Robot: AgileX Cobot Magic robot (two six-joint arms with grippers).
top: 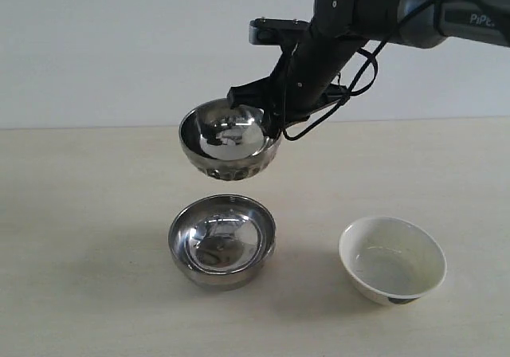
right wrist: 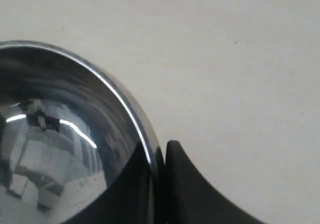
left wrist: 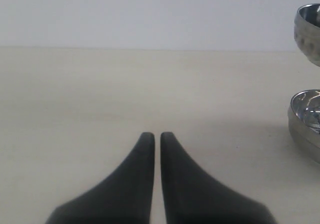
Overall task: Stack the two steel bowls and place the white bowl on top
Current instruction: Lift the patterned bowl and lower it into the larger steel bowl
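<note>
Next, my right gripper lets go of the smaller ribbed steel bowl inside the wider smooth steel bowl (top: 228, 221) on the table. The smaller bowl now hangs tilted higher up and still needs to move sideways to be over it.
The smaller ribbed steel bowl (top: 229, 143) hangs in the air, tilted, with my right gripper (top: 273, 127) shut on its rim. In the right wrist view the rim (right wrist: 125, 101) runs between the dark fingers (right wrist: 177, 174). Lower down, but not directly under it, the wider smooth steel bowl (top: 222, 241) sits upright on the table. The white bowl (top: 392, 259), with a dark mark near its base, rests to the right. My left gripper (left wrist: 153, 136) is shut on nothing, well above the table; both steel bowls, the lifted one (left wrist: 310, 30) and the resting one (left wrist: 306, 120), show at the left wrist view's edge.
A light beige table (top: 88, 213) carries everything, with a plain white wall behind. The dark right arm (top: 374, 10) with its cables reaches in from the upper right.
</note>
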